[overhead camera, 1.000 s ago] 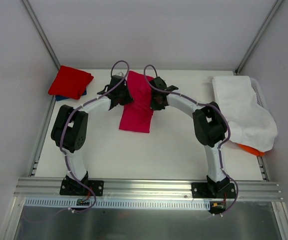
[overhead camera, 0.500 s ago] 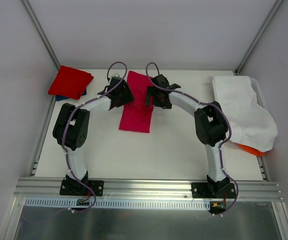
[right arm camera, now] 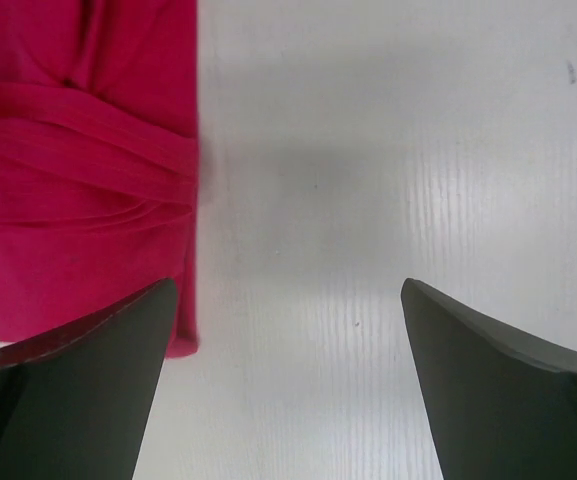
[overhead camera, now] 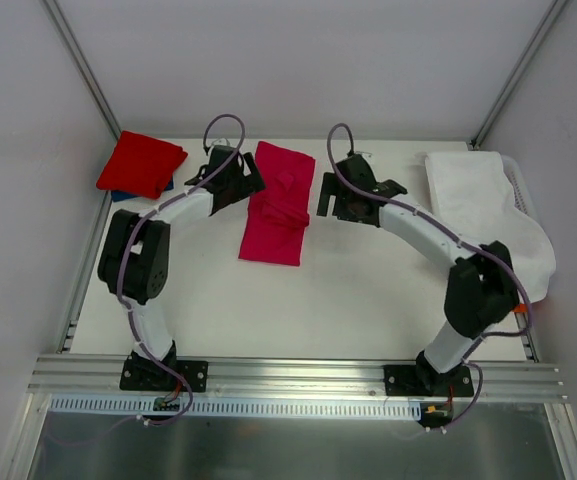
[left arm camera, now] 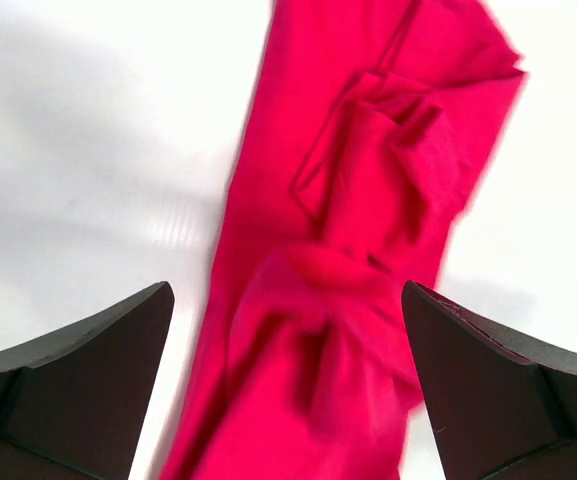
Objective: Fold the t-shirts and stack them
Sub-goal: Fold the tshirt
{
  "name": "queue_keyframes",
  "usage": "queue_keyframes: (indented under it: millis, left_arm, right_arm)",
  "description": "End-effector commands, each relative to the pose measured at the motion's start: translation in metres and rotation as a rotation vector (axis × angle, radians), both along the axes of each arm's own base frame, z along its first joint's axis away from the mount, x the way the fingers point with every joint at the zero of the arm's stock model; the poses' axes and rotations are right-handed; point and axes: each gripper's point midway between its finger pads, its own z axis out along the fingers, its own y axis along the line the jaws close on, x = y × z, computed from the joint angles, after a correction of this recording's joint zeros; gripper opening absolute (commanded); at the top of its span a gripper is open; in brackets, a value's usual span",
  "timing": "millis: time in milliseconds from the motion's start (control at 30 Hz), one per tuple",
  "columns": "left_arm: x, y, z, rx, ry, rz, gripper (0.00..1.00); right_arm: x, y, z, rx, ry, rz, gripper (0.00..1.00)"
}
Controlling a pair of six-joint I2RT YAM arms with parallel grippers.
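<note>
The robot's right gripper should close on the crimson-pink t-shirt by its side edge (overhead camera: 302, 247) (right arm camera: 187, 292) facing the white cloth, just behind the t-shirt's near corner.
The crimson-pink t-shirt (overhead camera: 276, 208) lies on the white table as a long strip, its middle bunched into loose folds (left arm camera: 368, 170). My left gripper (overhead camera: 246, 186) hovers at its left edge, open, and the cloth (left arm camera: 298, 380) lies below between the fingers, untouched. Just off the shirt's right edge is my right gripper (overhead camera: 325, 203), also open, over bare table (right arm camera: 298, 200), with the shirt's edge (right arm camera: 78, 150) to its left. A folded red t-shirt (overhead camera: 140, 163) rests on a blue one (overhead camera: 128, 195) at the back left corner.
A large white cloth (overhead camera: 488, 215) drapes over the table's right edge, with something orange (overhead camera: 500, 298) peeking out beneath it. Metal frame posts rise at the back corners, and a rail (overhead camera: 288, 375) runs along the near edge.
Both grippers opened and let go of the crimson-pink shirt. The left moved slightly left, the right swung right off the cloth. The shirt's middle now lies bunched.
</note>
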Motion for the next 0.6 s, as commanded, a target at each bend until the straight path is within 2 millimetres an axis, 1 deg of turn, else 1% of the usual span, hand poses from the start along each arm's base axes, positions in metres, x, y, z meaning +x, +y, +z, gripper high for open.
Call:
queue_keyframes:
  millis: [0,33,67,100,133,167,200,233,267,300,333,367,400,467,500,533,567]
  left_arm:
    - [-0.025,0.022,0.066,-0.009,-0.135,0.039,0.99]
    - [-0.035,0.027,0.087,-0.029,-0.178,0.053,0.99]
    - [-0.045,0.030,0.090,-0.037,-0.183,0.059,0.99]
    - [-0.060,0.036,0.074,-0.033,-0.149,0.070,0.99]
    - [-0.074,0.034,0.089,-0.078,-0.175,0.073,0.99]
    - [-0.084,0.034,0.088,-0.093,-0.173,0.072,0.99]
    - [-0.101,0.035,0.067,-0.084,-0.130,0.073,0.99]
    - [-0.111,0.036,0.074,-0.104,-0.152,0.092,0.99]
    - [-0.124,0.029,0.067,-0.104,-0.140,0.080,0.99]
    - [-0.140,0.032,0.044,-0.089,-0.098,0.088,0.99]
    - [-0.148,0.031,0.043,-0.112,-0.103,0.110,0.99]
    - [-0.155,0.027,0.036,-0.105,-0.102,0.111,0.99]
    - [-0.166,0.030,0.018,-0.096,-0.075,0.114,0.99]
    - [-0.170,0.024,0.010,-0.142,-0.067,0.118,0.99]
    - [-0.176,0.023,-0.003,-0.149,-0.037,0.120,0.99]
    - [-0.175,0.021,-0.005,-0.164,-0.037,0.118,0.99]
    - [-0.178,0.019,-0.009,-0.174,-0.023,0.112,0.99]
  right_arm:
    - [-0.015,-0.015,0.047,0.026,-0.113,-0.022,0.99]
    - [-0.023,-0.016,0.044,0.031,-0.104,-0.015,0.99]
    - [-0.030,-0.015,0.054,0.060,-0.124,-0.011,1.00]
    - [-0.036,-0.012,0.055,0.078,-0.125,0.000,0.99]
    - [-0.045,-0.010,0.049,0.097,-0.106,0.017,1.00]
    - [-0.051,-0.004,0.056,0.135,-0.125,0.035,0.99]
    - [-0.058,0.004,0.056,0.186,-0.109,0.051,0.99]
    - [-0.063,0.010,0.054,0.221,-0.103,0.068,1.00]
    - [-0.066,0.019,0.044,0.266,-0.103,0.086,1.00]
    - [-0.075,0.032,0.043,0.351,-0.080,0.121,0.99]
    - [-0.077,0.041,0.037,0.397,-0.073,0.142,0.99]
    - [-0.079,0.054,0.028,0.455,-0.072,0.178,0.99]
    - [-0.083,0.064,0.015,0.483,-0.023,0.197,0.99]
    - [-0.084,0.078,0.003,0.501,0.002,0.225,0.99]
    - [-0.086,0.085,-0.015,0.504,0.058,0.231,0.99]
    - [-0.083,0.093,-0.016,0.533,0.054,0.245,0.99]
    - [-0.083,0.097,-0.023,0.547,0.071,0.248,0.99]
